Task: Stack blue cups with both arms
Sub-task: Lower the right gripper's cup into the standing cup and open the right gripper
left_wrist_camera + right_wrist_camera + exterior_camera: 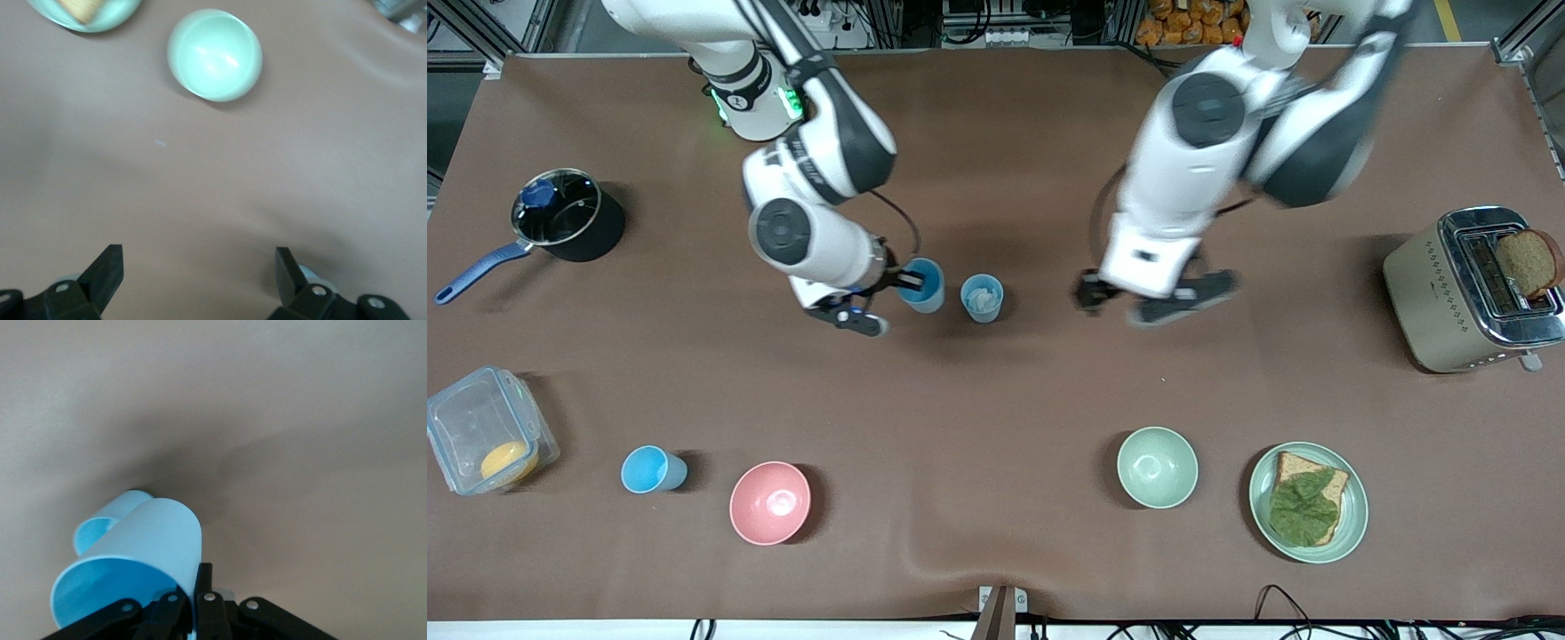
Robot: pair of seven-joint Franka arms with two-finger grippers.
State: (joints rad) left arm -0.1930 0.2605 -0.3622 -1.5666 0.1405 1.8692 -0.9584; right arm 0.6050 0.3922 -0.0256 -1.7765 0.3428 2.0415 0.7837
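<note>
My right gripper should release the light-blue cup, now tilted near the table's middle, inside the blue cup (981, 292) (100, 528) that has something white in it.
My right gripper (903, 284) is shut on the rim of a light-blue cup (925, 286) near the table's middle, one finger inside and one outside. In the right wrist view the gripper (195, 587) holds that cup (140, 560) tilted. A second blue cup (982, 298) with something white inside stands close beside it, toward the left arm's end; it also shows in the right wrist view (100, 523). A third blue cup (653, 469) sits near the front camera beside the pink bowl. My left gripper (1129, 307) is open and empty over bare table; its fingers (107, 270) stand wide apart.
A black pot (565, 218) with a blue handle, a clear box (480, 436), a pink bowl (769, 502), a pale green bowl (1157, 467) (213, 55), a plate (1352, 524) with bread and lettuce, and a toaster (1432, 293) holding bread stand around the table.
</note>
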